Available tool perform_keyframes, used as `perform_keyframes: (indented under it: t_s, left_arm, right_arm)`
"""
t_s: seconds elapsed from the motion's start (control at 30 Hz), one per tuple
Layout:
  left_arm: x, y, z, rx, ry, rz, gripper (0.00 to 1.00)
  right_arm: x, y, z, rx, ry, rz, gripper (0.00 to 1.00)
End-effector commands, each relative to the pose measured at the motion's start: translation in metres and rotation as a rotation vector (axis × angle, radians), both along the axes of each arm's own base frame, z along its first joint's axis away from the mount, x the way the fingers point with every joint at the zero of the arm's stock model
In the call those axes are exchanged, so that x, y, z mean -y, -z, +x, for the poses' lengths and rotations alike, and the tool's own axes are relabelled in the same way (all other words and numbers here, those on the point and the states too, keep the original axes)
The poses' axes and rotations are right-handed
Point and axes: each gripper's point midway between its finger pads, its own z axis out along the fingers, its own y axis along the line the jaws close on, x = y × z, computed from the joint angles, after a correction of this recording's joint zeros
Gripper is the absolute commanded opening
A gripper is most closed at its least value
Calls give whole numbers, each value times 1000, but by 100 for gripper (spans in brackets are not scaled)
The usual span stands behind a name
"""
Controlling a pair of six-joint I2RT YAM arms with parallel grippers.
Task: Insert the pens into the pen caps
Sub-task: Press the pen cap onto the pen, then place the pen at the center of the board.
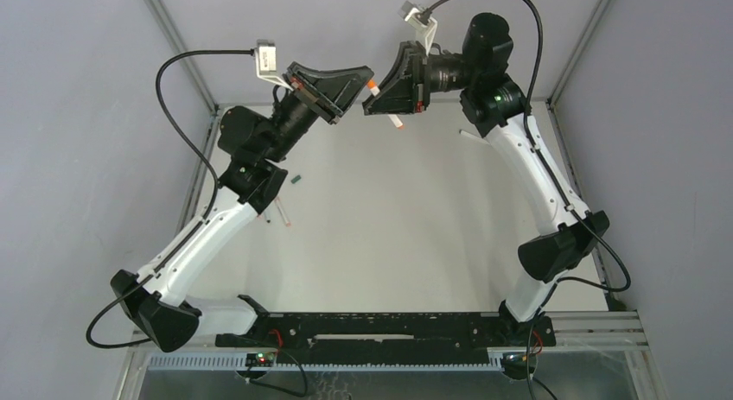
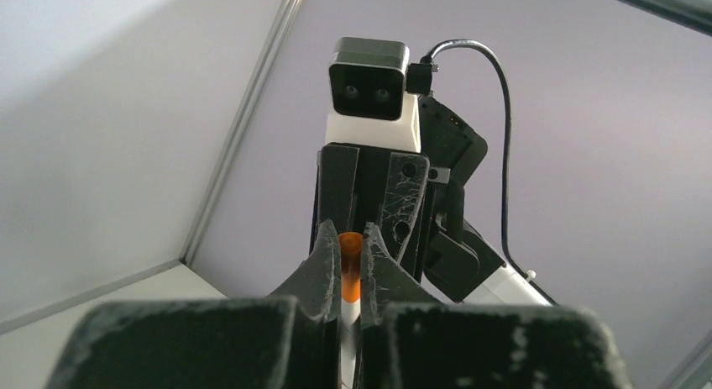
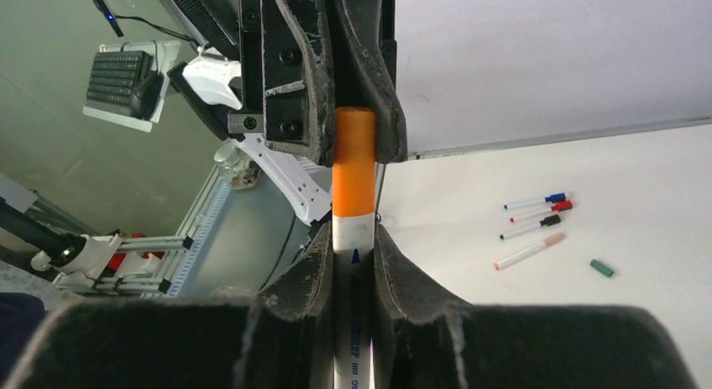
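Observation:
I have the orange-capped pen in my left gripper, raised above the far middle of the table. Next, I set it down on the table (image 1: 290, 209) next to the pinkish pen, on the side of the green cap.
Both grippers are raised above the far middle of the table and meet on one pen. My right gripper (image 3: 353, 238) (image 1: 382, 98) is shut on the white barrel of the pen (image 3: 353, 263). My left gripper (image 2: 350, 242) (image 1: 361, 82) is shut on the orange cap (image 2: 350, 267) (image 3: 353, 166) that sits on that pen's upper end. The pen's lower end (image 1: 398, 122) sticks out below the grippers. Several capped pens lie on the table: blue (image 3: 537, 201), red (image 3: 541, 211), black (image 3: 531, 228) and pinkish (image 3: 529, 251). A loose green cap (image 3: 601, 268) (image 1: 296, 180) lies beside them.
The pens on the table (image 1: 282, 215) are partly hidden under my left arm. A thin white pen-like thing (image 1: 469, 136) lies by my right arm. Grey walls and metal frame posts enclose the table's far and side edges.

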Motion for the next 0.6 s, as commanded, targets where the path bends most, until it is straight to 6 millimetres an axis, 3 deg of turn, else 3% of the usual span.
perform_keyframes:
  t_s: [0.0,0.1,0.23,0.33,0.57]
  left_arm:
    - [56,140,-45,-434,387,273,0]
    - [49,129,-41,-388,342,254,0]
    - [44,140,-42,-390,337,265,0]
    - [41,149,-43,-392,332,272,0]
    - [33,165,-33,-430,294,248,0]
  right_arm:
    - [-3,-49,-2,237,187,159,0]
    - [-3,-27,-10,192,137,123,4]
    - [1,-15,-14,154,135,104,40]
    - [3,-5,-12,115,148,86,54]
    - [6,25,-9,39,173,28,68]
